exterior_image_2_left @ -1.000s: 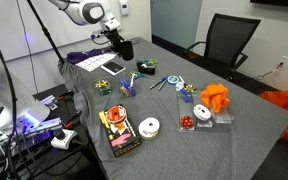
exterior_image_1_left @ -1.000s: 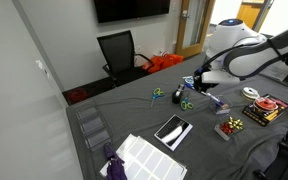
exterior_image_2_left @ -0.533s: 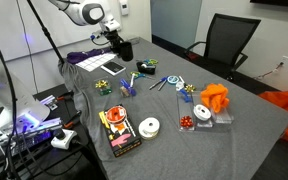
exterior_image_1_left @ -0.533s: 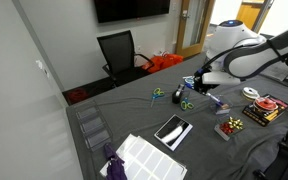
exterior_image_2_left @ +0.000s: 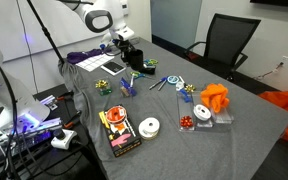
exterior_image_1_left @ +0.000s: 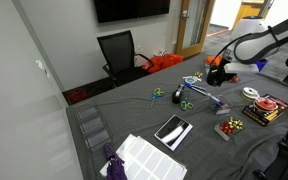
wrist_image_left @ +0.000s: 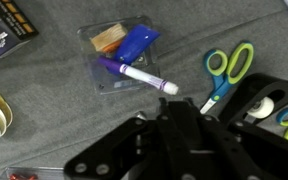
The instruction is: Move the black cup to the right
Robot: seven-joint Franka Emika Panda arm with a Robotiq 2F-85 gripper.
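The black cup will go down from my gripper onto the grey table [exterior_image_1_left: 235,99] [wrist_image_left: 80,106], between the tape roll and the clear tray.
The black cup [exterior_image_2_left: 137,57] hangs in my gripper [exterior_image_2_left: 131,46], lifted off the grey table, in both exterior views. It also shows as a dark shape at the gripper [exterior_image_1_left: 216,72], above the scissors area. In the wrist view my gripper [wrist_image_left: 177,105] fills the lower frame as a black mass. The cup cannot be told apart from the black fingers there.
Below the gripper lie a purple marker [wrist_image_left: 139,76] and a blue item in a clear tray, plus green-handled scissors [wrist_image_left: 227,72]. A black slab [exterior_image_1_left: 172,131], a white grid board [exterior_image_1_left: 149,158], an orange object [exterior_image_2_left: 216,97], a tape roll [exterior_image_2_left: 150,127] and a box [exterior_image_2_left: 117,130] are on the table.
The arm has swung away from the grid board toward the middle of the table, carrying the black cup with it and keeping it off the surface.
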